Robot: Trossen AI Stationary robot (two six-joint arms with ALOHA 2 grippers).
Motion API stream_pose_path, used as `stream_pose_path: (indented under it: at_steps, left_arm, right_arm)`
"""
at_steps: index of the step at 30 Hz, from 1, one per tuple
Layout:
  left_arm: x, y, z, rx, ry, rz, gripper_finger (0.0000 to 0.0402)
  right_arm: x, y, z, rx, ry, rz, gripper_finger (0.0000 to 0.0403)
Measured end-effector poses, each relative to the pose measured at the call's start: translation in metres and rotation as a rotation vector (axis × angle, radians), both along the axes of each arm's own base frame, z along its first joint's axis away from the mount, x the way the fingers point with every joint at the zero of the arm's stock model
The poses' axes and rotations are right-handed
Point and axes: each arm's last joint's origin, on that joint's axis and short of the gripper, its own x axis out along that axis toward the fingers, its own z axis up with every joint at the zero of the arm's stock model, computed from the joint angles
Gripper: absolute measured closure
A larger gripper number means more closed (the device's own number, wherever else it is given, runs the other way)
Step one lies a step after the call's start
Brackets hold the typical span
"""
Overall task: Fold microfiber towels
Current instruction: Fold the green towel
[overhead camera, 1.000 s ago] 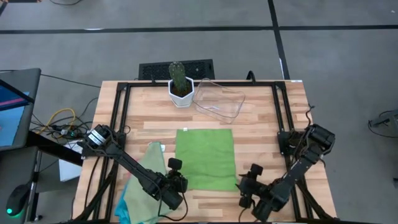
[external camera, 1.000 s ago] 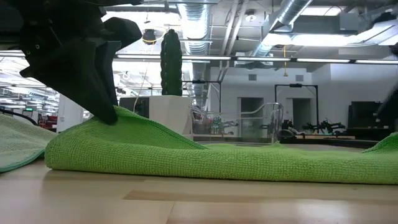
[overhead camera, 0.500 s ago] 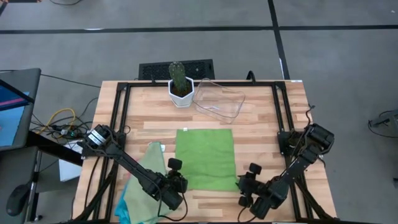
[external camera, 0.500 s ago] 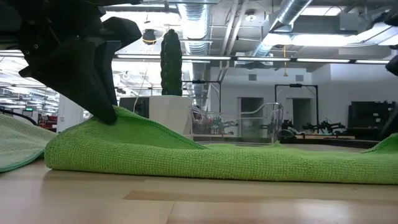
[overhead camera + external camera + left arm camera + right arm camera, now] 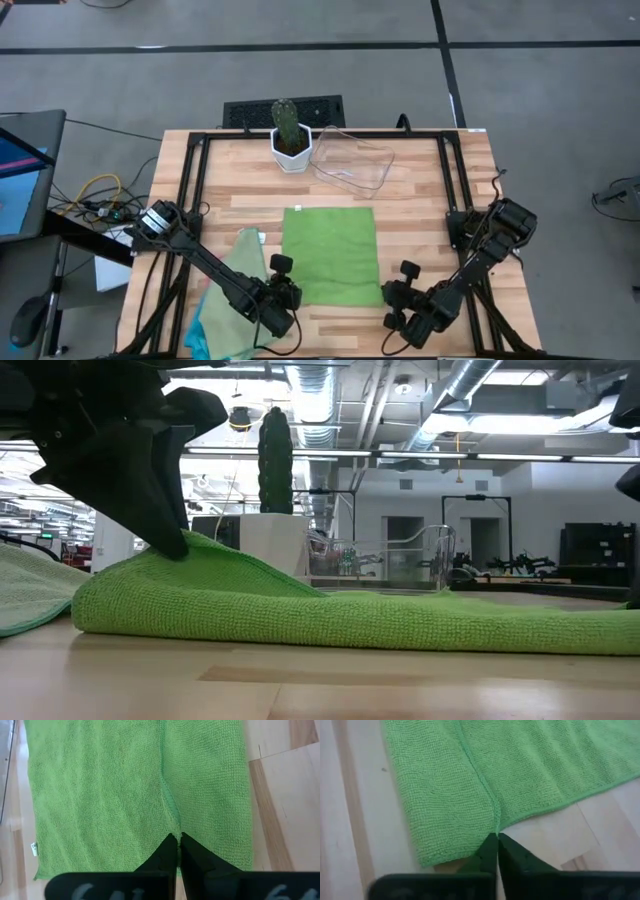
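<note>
My right gripper will let go of the light green towel's near corner on its far corner point(image 5: 373, 209), by the clear plastic tray.
A light green microfiber towel point(image 5: 330, 250) lies with its near edge folded over in the middle of the table. My left gripper point(image 5: 285, 292) is shut on its near left corner, which stands raised off the wood point(image 5: 190, 555). My right gripper point(image 5: 392, 296) is shut at the towel's near right corner. More microfiber towels lie heaped at the near left: a paler green one point(image 5: 235, 285) on top, with a turquoise edge point(image 5: 197, 345) showing under it. My left gripper pinches a small ridge of cloth point(image 5: 173, 820) at the towel's near left corner between its two fingertips. The fingers slant down from the table's left side. That corner is raised off the table; the near edge of the towel is folded back over the rest. My right gripper pinches the hem at the towel's near right corner point(image 5: 493, 822) between its two fingertips, slanting down from the right side. The folded-over hem runs away from the fingertips. The corner lies low on the wood.
A cactus in a white pot point(image 5: 290, 140) and a clear plastic tray point(image 5: 352, 160) stand at the far edge. Black frame rails point(image 5: 190, 190) run along the table's left and right sides. Bare wood point(image 5: 420, 220) lies to the right of the spread towel.
My right gripper has edged toward the towel's near right corner, sunk a little and shut on it. In the low view the towel's right end, which stood raised, now lies flat.
</note>
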Motion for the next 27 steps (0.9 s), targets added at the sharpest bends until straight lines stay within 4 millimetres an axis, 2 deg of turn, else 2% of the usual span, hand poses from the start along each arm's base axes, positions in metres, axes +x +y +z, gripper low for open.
stream_pose_path:
  at_steps: [6,12,16,21,27]
  left_arm:
    - [0.000,0.001,0.002,0.017,-0.022,0.013,0.0401]
    - [-0.002,0.005,0.020,0.030,-0.105,0.049,0.0401]
    - [-0.006,0.009,0.029,0.055,-0.119,0.051,0.0401]
    - [-0.012,0.016,0.030,0.120,-0.061,0.066,0.0401]
    - [-0.012,0.032,0.027,0.226,-0.024,0.096,0.0401]
  right_arm:
    - [0.003,0.003,0.007,-0.013,0.007,0.002,0.0395]
    - [0.005,0.005,0.026,-0.110,0.041,0.004,0.0397]
    - [0.009,-0.001,0.037,-0.194,0.061,-0.012,0.0397]
    - [0.016,-0.020,0.054,-0.278,0.072,-0.029,0.0397]
    - [0.018,-0.062,0.072,-0.330,0.081,-0.056,0.0397]
